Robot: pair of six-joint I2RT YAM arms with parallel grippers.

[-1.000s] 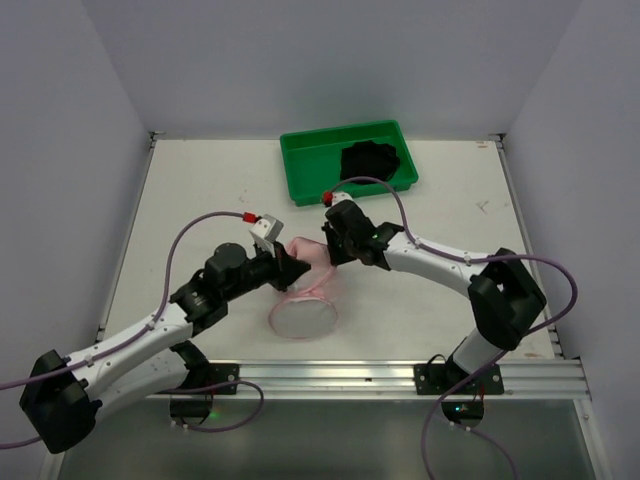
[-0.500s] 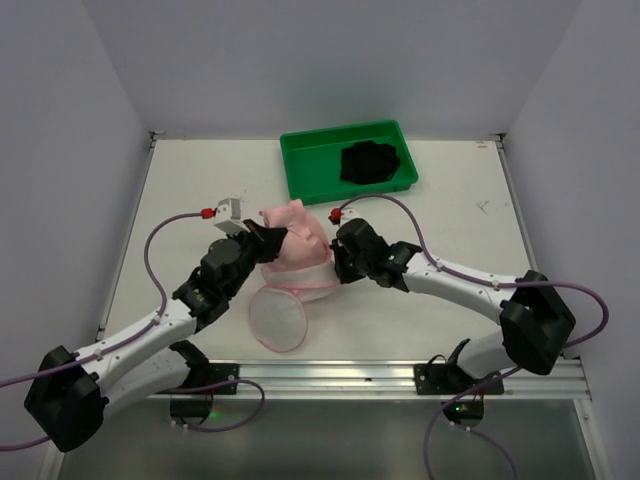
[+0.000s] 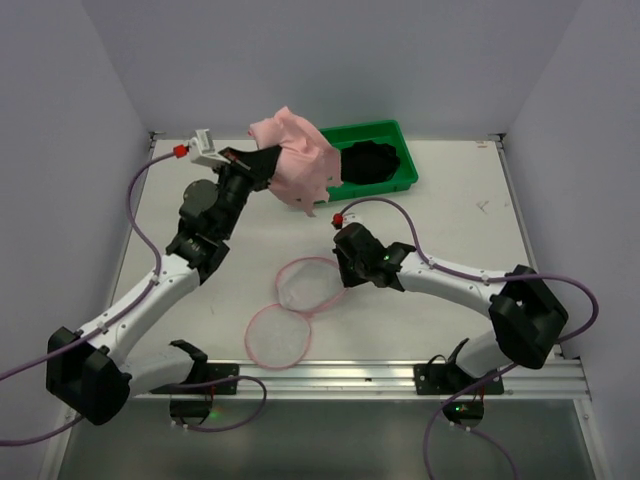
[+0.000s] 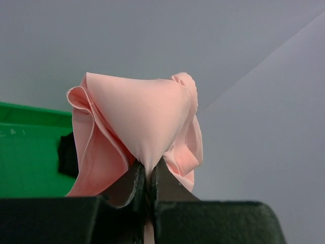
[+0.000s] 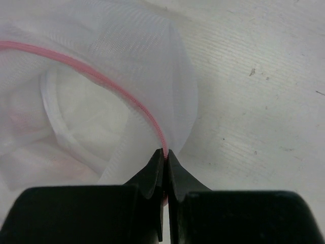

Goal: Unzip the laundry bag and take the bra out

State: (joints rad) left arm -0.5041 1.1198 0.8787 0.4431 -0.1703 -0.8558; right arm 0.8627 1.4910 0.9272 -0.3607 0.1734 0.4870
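The pink bra, now hanging clear of the laundry bag, will be let go by my left gripper in the green tray (image 3: 326,162) (image 4: 28,162) next to the dark cloth.
The laundry bag (image 3: 309,285) lies open on the table as two white mesh discs with pink trim, the second disc (image 3: 276,336) nearer the front. My right gripper (image 3: 343,277) is shut on the bag's pink zipper edge (image 5: 152,124) at the right side of the upper disc. My left gripper (image 3: 268,165) is raised high at the back left and is shut on the pink bra (image 3: 297,170), which hangs clear of the bag. In the left wrist view the bra (image 4: 147,122) bunches up above the closed jaws.
A green rectangular tray (image 3: 394,178) holding a dark cloth (image 3: 372,160) stands at the back of the table, just right of the lifted bra. The table's front rail (image 3: 400,375) runs along the near edge.
My left gripper has lifted the bra up and back, out of the bag. The bag has fallen open into two flat discs. My right gripper has stayed on the bag's edge.
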